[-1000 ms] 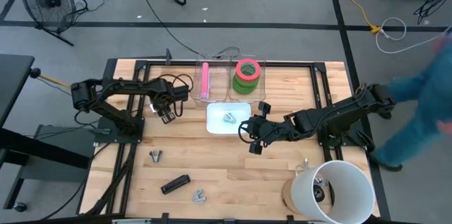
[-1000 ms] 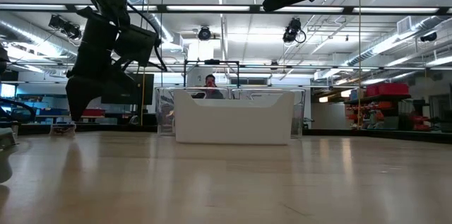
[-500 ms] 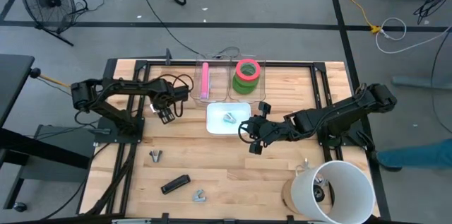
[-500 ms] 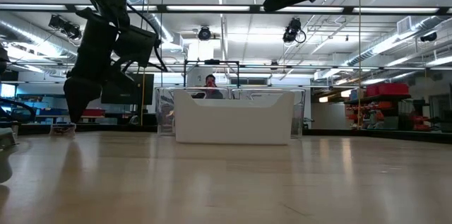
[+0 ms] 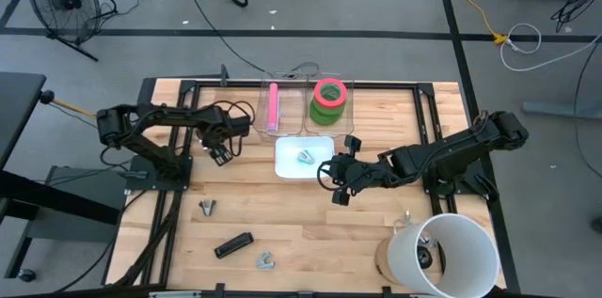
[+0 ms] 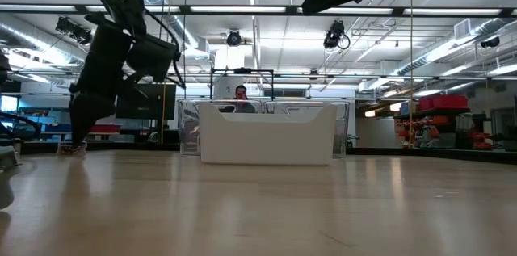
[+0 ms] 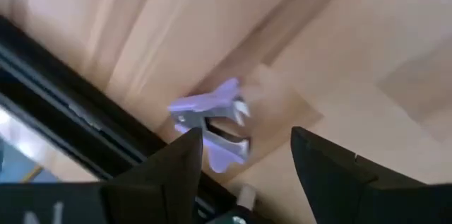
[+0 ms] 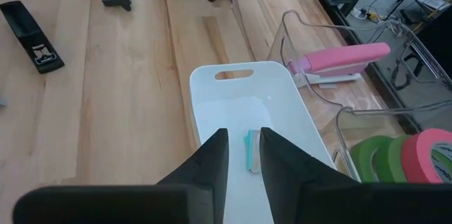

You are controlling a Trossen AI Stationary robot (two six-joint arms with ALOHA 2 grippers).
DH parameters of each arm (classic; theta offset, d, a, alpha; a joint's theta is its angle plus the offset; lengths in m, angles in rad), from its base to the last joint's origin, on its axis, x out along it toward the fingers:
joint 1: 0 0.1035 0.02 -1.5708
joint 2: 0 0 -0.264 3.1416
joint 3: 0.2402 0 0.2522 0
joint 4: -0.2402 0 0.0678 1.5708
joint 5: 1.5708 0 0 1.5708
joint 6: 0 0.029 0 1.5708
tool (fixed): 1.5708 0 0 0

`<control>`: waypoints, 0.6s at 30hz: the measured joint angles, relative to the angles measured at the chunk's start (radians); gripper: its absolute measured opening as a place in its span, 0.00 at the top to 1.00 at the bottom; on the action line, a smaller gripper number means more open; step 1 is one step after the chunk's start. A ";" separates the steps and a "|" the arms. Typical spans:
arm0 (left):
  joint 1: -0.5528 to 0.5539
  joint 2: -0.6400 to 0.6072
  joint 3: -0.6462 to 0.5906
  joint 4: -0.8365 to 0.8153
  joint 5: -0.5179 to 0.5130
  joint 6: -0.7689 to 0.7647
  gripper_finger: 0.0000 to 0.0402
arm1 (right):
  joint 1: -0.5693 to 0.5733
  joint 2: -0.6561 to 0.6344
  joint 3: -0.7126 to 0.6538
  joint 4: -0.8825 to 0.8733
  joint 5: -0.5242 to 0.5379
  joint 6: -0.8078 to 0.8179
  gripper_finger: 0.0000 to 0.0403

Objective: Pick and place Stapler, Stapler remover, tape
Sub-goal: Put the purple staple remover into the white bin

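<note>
The lavender remover's open end is in line with the gap between my left gripper's fingers, so I need to move down and close on the remover's open end (image 7: 241,129).
A lavender stapler remover (image 7: 210,121) lies on the wooden table under my left gripper (image 7: 247,139), which points down over the table's left part (image 5: 222,154) and is open. The remover sits by one finger, partly behind its tip. My right gripper (image 5: 336,183) hovers above the white tray (image 5: 288,168), narrowly open and empty. A teal remover (image 8: 252,151) lies in that tray. A pink stapler (image 5: 274,107) and a stack of tape (image 5: 328,99), pink on green, sit in clear bins behind it. A black stapler (image 5: 233,243) and two grey removers (image 5: 206,207) (image 5: 266,260) lie near the front. My left gripper comes at the lavender remover from above, pointing steeply down. One finger (image 7: 180,164) stands right at the remover's lower jaw (image 7: 224,155) and hides part of it. I cannot tell whether that finger touches it. The remover rests flat on the table.
A white bucket (image 5: 442,253) stands at the table's front right corner. Black frame rails (image 5: 160,213) run along the table's left side, close to the lavender remover. Bare wood lies between the tray and the front edge.
A person in blue at the table's right side has walked off out of the high view. My left arm has moved down a little; the right has kept its place.
</note>
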 joint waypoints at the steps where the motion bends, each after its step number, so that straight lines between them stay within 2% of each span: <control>1: 0.004 0.002 -0.003 -0.011 -0.016 -0.017 0.45 | 0.000 0.000 0.000 0.000 0.000 0.000 0.80; 7: 0.047 0.001 -0.001 -0.023 -0.058 -0.043 0.45 | 0.000 0.000 0.000 0.000 0.000 0.000 0.80; 11: 0.074 0.004 -0.001 0.002 0.013 -0.002 0.45 | 0.000 0.000 0.000 0.000 -0.002 0.000 0.80; 18: 0.087 0.082 -0.001 0.011 0.029 0.013 0.45 | 0.000 0.000 0.000 0.000 -0.002 0.008 0.80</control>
